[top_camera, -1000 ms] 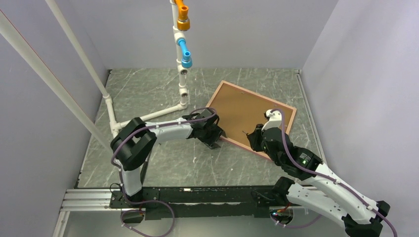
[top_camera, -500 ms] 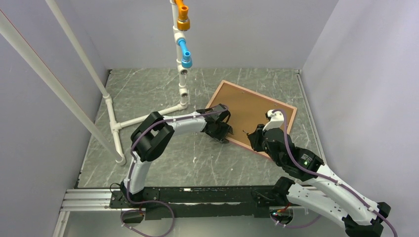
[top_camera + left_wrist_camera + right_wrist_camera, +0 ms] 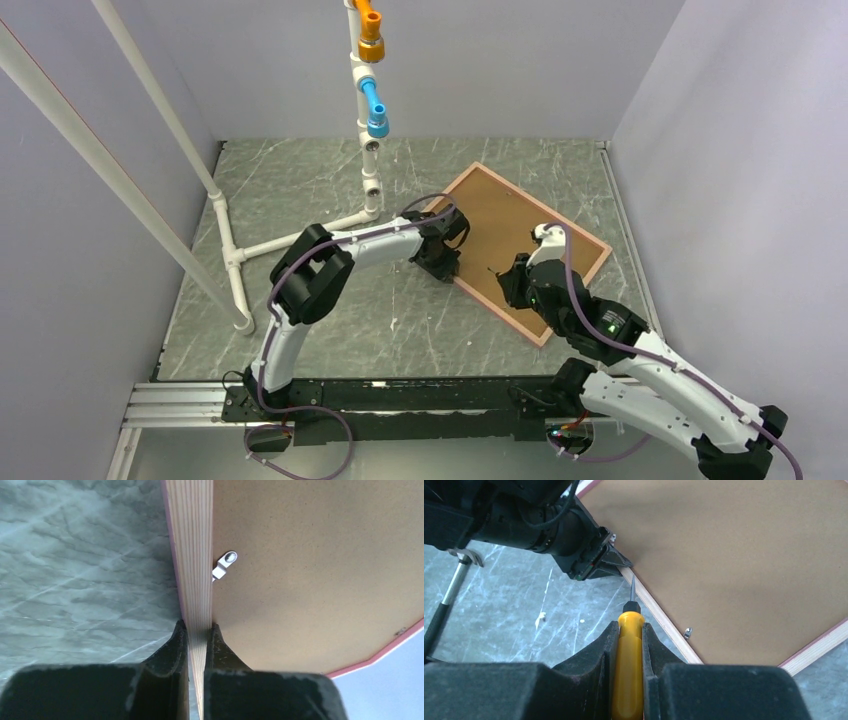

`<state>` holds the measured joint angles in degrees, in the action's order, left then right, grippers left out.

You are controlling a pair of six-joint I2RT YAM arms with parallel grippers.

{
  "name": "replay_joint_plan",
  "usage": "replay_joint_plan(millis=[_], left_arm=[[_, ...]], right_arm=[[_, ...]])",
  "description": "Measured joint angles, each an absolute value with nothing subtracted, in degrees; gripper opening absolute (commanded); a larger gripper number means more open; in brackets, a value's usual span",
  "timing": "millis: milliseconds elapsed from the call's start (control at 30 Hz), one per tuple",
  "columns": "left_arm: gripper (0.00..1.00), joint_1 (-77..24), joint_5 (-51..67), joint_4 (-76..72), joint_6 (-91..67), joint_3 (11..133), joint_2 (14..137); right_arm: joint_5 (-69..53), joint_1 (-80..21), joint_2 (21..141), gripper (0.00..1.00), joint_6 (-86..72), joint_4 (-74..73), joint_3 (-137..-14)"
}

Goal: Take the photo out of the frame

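Observation:
The left gripper crowds the metal clip on the crooked frame, so it should straighten the frame and grip its rail farther back (image 3: 480, 298), to give the screwdriver room.
The frame (image 3: 500, 302) lies face down on the marble table, its brown backing board (image 3: 515, 225) up. The photo is hidden under the board. My left gripper (image 3: 447, 262) is shut on the frame's pale wooden rail (image 3: 192, 555) at its near-left side, one finger outside (image 3: 177, 640) and one on the board side. A small metal clip (image 3: 223, 565) sits on the board just beyond. My right gripper (image 3: 629, 627) is shut on a yellow-handled screwdriver (image 3: 629, 670). Its tip points at the same rail (image 3: 659, 617), close to the left gripper (image 3: 609, 562).
A white pipe stand (image 3: 368, 170) with orange and blue fittings rises at the back, with its base pipes (image 3: 290, 240) on the table to the left. Another clip (image 3: 687, 633) sits near the frame's near corner. Grey walls close in three sides.
The left gripper reached to the frame's near-left rail and shut on it. The frame swung a little clockwise and shifted right. The right arm hardly moved.

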<state>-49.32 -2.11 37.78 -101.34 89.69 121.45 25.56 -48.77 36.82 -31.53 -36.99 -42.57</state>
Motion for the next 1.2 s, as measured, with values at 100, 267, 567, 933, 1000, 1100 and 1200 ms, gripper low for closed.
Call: replay_joint_plan(millis=[100,267,567,933,1000,1100,1200], left_arm=[[0.00,-49.3,-3.7,40.1,-98.3,90.5,121.4],[0.00,-48.3,-4.4,38.8,-90.7,89.6,120.8],[0.00,-44.1,-2.6,26.2,-70.0,82.3,117.3],[0.00,-42.8,0.2,15.7,-55.0,77.1,115.3],[0.00,-42.5,0.7,13.6,-53.3,75.3,114.5],[0.00,-41.9,1.9,11.3,-51.6,72.9,113.3],[0.08,-41.2,3.4,10.0,-50.2,71.5,112.6]], right_arm=[[24.9,-48.8,37.7,0.00,-31.6,-35.7,-40.8],[23.5,-48.8,40.9,0.00,-31.8,-32.9,-38.2],[21.0,-48.4,47.0,0.00,-32.2,-25.8,-35.3],[17.3,-45.5,55.4,0.00,-31.6,-17.0,-33.7],[16.8,-45.1,56.7,0.00,-31.3,-15.7,-33.7],[15.9,-44.5,58.3,0.00,-30.8,-13.8,-33.7],[14.8,-44.2,60.1,0.00,-30.4,-12.8,-33.7]])
